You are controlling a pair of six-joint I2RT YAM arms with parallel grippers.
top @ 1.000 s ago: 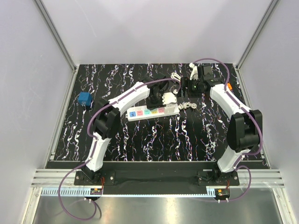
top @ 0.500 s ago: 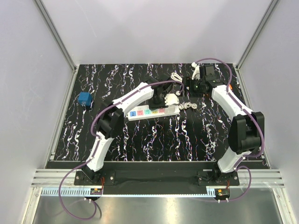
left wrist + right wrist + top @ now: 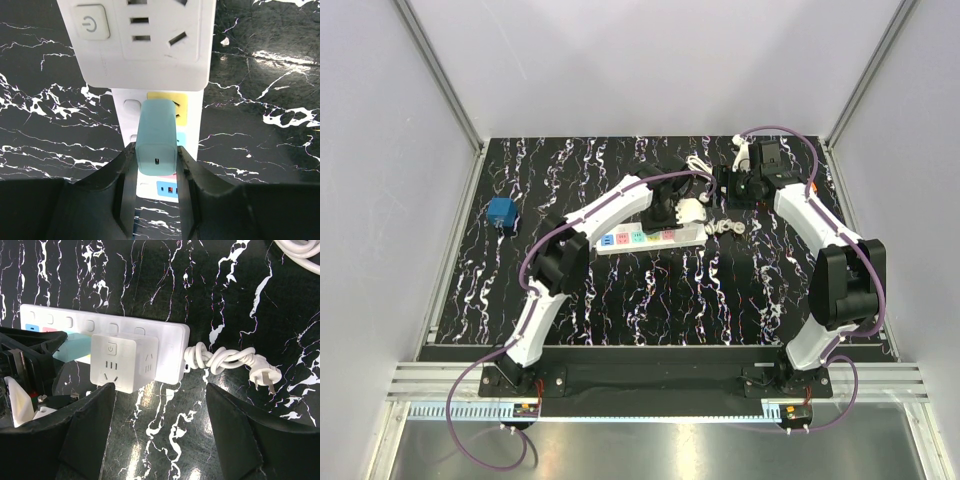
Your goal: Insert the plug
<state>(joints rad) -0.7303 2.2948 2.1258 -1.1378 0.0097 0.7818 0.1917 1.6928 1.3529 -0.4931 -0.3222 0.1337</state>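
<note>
The robot's left gripper needs to release the teal plug in the yellow socket of the white power strip (image 3: 653, 231) (image 3: 167, 109).
My left gripper (image 3: 156, 167) is shut on a teal plug (image 3: 156, 135), one finger on each side. The plug's far end meets the yellow socket (image 3: 181, 106) of the white power strip (image 3: 194, 145); its prongs are hidden. A white cube adapter (image 3: 140, 40) sits on the strip just beyond. In the top view the left gripper (image 3: 662, 211) is over the strip (image 3: 630, 239), next to the adapter (image 3: 689, 211). My right gripper (image 3: 160, 435) is open and empty, above the table before the adapter (image 3: 125, 362); in that view the teal plug (image 3: 75, 351) shows at the left.
The strip's cord is tied in a coil (image 3: 225, 360) ending in a three-pin plug (image 3: 265, 377), right of the strip. A small blue block (image 3: 501, 213) lies at the table's left. Another white cable (image 3: 698, 165) lies at the back. Walls enclose the table.
My left gripper has moved right along the strip with the teal plug, closer to the cube adapter. The right gripper drew back slightly, then held still.
</note>
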